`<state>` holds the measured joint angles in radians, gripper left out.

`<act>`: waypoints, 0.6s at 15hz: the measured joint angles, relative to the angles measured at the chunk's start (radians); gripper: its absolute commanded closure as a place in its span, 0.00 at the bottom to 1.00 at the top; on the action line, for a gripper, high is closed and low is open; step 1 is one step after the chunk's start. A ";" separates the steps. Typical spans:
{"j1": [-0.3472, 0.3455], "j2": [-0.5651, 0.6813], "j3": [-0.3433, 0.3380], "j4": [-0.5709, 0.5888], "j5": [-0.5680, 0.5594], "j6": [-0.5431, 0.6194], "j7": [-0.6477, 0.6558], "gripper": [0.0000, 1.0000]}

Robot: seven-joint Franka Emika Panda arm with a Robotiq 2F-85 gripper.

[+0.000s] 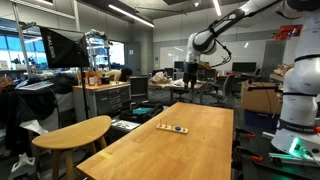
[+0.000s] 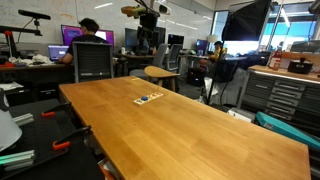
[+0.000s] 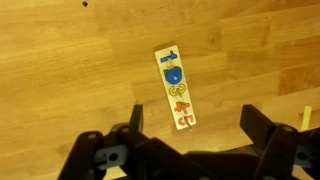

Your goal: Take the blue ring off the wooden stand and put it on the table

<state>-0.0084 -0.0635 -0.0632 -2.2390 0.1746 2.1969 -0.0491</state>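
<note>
Next, I close my gripper on the sides of the blue ring [image 1: 178, 129] [image 3: 174, 75] near the top end of the wooden stand.
A small flat wooden stand [image 3: 175, 88] lies on the big wooden table [image 1: 190, 150], near its far middle. In the wrist view it carries a blue ring [image 3: 172, 73] near its top end, with yellowish, orange and red painted numbers below it. The stand also shows as a small strip in both exterior views [image 1: 172, 128] [image 2: 148, 98]. My gripper [image 3: 195, 125] is open and empty, high above the table, with the stand below and between its fingers. It shows far above the table's far end in both exterior views [image 1: 190, 72] [image 2: 150, 15].
A round wooden table [image 1: 75, 132] stands beside the big table. A person [image 2: 90, 28] sits at a desk behind a grey chair [image 2: 92, 60]. Tool cabinets [image 2: 285, 95] stand along one side. A small yellow piece [image 3: 305, 115] lies by the big table's edge, away from the stand.
</note>
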 measured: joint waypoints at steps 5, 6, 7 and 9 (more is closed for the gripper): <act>-0.012 0.191 0.002 0.005 -0.023 0.102 -0.013 0.00; -0.012 0.227 0.006 0.006 -0.037 0.119 -0.012 0.00; -0.012 0.260 0.010 0.008 -0.051 0.137 -0.010 0.00; -0.009 0.320 0.019 0.019 -0.078 0.170 -0.004 0.00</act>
<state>-0.0174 0.2565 -0.0443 -2.2198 0.0967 2.3670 -0.0536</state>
